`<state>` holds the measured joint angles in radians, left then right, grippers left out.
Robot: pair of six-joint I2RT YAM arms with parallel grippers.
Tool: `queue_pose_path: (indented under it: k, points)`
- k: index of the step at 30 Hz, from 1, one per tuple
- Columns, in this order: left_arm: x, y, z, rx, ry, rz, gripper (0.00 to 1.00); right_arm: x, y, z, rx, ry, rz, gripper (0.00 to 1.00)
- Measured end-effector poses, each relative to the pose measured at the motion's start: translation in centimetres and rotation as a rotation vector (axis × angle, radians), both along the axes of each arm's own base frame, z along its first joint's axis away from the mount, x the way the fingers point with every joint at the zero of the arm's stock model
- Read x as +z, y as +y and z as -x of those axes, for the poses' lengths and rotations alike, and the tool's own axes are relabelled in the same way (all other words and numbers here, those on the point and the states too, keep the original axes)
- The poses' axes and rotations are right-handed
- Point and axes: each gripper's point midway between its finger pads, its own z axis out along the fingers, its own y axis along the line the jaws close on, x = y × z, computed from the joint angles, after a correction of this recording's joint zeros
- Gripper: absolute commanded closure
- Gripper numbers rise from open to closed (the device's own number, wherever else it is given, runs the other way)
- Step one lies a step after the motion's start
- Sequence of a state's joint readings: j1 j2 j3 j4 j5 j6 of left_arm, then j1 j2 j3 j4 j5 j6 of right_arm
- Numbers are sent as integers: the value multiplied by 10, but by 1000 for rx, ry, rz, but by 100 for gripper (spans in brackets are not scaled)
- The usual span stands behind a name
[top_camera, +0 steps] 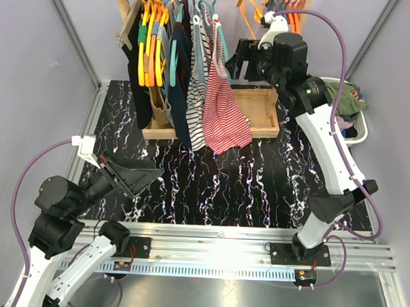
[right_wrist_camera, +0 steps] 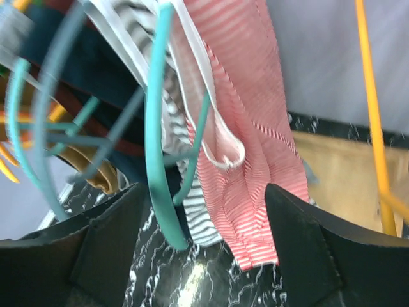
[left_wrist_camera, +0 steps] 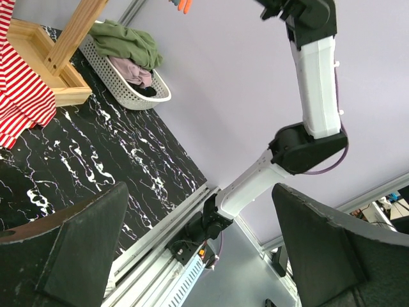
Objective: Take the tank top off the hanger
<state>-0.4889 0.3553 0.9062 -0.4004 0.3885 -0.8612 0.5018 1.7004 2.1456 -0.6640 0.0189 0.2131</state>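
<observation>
The teal hanger's end is off-center between my right gripper's open fingers; I need to shift across, grip that end (top_camera: 227, 73), then lift the hanger off the bar.
A red-and-white striped tank top (top_camera: 224, 103) hangs on a teal hanger (top_camera: 214, 18) at the right end of the clothes on the rail. My right gripper (top_camera: 235, 62) is open, raised beside the top's right edge. In the right wrist view the tank top (right_wrist_camera: 249, 147) and the teal hanger (right_wrist_camera: 158, 153) hang between its open fingers (right_wrist_camera: 300, 256); nothing is gripped. My left gripper (top_camera: 139, 176) is open and empty, high over the table's left side, far from the rack. The red top also shows in the left wrist view (left_wrist_camera: 22, 102).
Several other garments (top_camera: 174, 70) hang on orange and teal hangers left of the red top. The rack stands on a wooden base (top_camera: 258, 115). A white basket of clothes (top_camera: 350, 112) sits at the right. Empty orange hangers (top_camera: 255, 9) hang near my right wrist.
</observation>
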Motion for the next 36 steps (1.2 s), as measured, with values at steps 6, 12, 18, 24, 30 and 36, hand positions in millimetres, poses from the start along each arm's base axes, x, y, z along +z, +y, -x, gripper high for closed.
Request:
queue_pose_path:
  k: [6,12,18,24,30,36]
  points:
    - [0,0,0,0,0,1,1,27,18,-19,54,-68,-10,26]
    - [0,0,0,1,2,-1,1,-11,30,-35,76,10,44,27]
    - [-1,1,0,4,7,-3,1,-33,24,-34,38,76,66,14]
    - [-1,1,-1,8,7,-3,1,-40,-18,-18,-142,136,110,5]
    - [-4,-6,-13,3,31,-16,1,-21,-34,13,-133,111,95,9]
    - [-7,-12,-21,-3,48,-26,1,15,-4,39,84,61,23,10]
